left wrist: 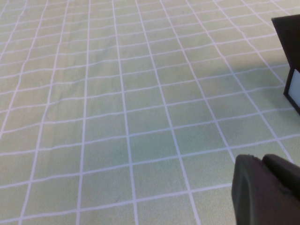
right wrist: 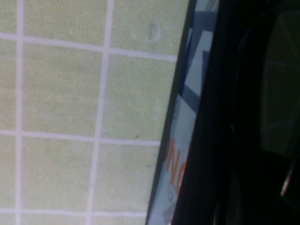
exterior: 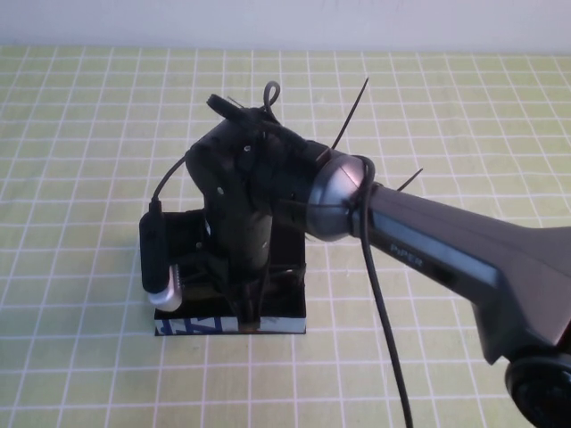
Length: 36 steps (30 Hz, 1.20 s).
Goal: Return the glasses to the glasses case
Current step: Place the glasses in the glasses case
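I will release the black glasses with my right gripper inside the glasses case, lengthwise (exterior: 229, 307) just behind the printed front of the case.
The glasses case (exterior: 192, 326) is a black box near the table's middle, its front printed in blue, white and orange. My right gripper (exterior: 250, 312) points straight down into it at its front edge, and the arm hides most of the inside. In the right wrist view the printed front (right wrist: 180, 140) runs beside the dark interior, where a greenish lens of the black glasses (right wrist: 276, 89) shows. My left gripper (left wrist: 268, 187) is shut and empty, low over bare cloth to the side of the case, whose corner (left wrist: 289, 56) shows in its view.
A green-and-white checked cloth (exterior: 89, 134) covers the whole table. The right arm (exterior: 446, 250) reaches in from the right, with a black cable (exterior: 379, 303) hanging from it. The left arm is out of the high view.
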Available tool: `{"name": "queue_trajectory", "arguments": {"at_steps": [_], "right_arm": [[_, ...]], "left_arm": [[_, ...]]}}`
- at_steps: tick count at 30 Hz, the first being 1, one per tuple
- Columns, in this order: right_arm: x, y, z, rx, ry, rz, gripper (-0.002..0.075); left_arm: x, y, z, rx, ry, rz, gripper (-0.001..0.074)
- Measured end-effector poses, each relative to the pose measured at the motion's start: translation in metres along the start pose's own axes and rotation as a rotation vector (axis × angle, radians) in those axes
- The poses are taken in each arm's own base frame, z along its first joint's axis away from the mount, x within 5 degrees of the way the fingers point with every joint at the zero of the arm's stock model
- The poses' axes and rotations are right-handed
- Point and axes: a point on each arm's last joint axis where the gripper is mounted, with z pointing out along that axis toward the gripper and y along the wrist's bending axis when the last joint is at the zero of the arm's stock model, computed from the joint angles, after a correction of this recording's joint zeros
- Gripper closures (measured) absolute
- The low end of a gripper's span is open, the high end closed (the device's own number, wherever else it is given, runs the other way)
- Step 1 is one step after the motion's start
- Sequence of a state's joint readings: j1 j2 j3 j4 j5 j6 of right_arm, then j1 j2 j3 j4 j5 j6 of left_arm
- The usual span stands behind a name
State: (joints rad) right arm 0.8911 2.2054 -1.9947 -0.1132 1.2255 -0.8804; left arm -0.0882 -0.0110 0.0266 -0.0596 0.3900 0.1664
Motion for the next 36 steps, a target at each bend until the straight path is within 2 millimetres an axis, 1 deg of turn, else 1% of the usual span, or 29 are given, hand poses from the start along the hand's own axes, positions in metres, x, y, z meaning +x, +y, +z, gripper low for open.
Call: {"name": "queue_trajectory", "arguments": {"at_steps": [7, 11, 17, 23, 29, 36], "right_arm": [[-0.004, -0.005, 0.01, 0.011, 0.012, 0.065, 0.0658], [-0.005, -0.007, 0.012, 0.013, 0.01, 0.092, 0.0659], [-0.006, -0.006, 0.01, 0.011, 0.002, 0.158, 0.0659], [-0.006, -0.007, -0.003, 0.025, -0.023, 0.196, 0.0659], [-0.008, -0.004, -0.002, 0.017, -0.026, 0.195, 0.0659], [-0.008, 0.0, 0.004, -0.004, -0.013, 0.176, 0.0659]], "left_arm": [[0.0, 0.0, 0.0, 0.0, 0.0, 0.0, 0.0737], [0.0, 0.0, 0.0, 0.0, 0.0, 0.0, 0.0737], [0.0, 0.0, 0.0, 0.0, 0.0, 0.0, 0.0737], [0.0, 0.0, 0.0, 0.0, 0.0, 0.0, 0.0737], [0.0, 0.0, 0.0, 0.0, 0.0, 0.0, 0.0737], [0.0, 0.0, 0.0, 0.0, 0.0, 0.0, 0.0737]]}}
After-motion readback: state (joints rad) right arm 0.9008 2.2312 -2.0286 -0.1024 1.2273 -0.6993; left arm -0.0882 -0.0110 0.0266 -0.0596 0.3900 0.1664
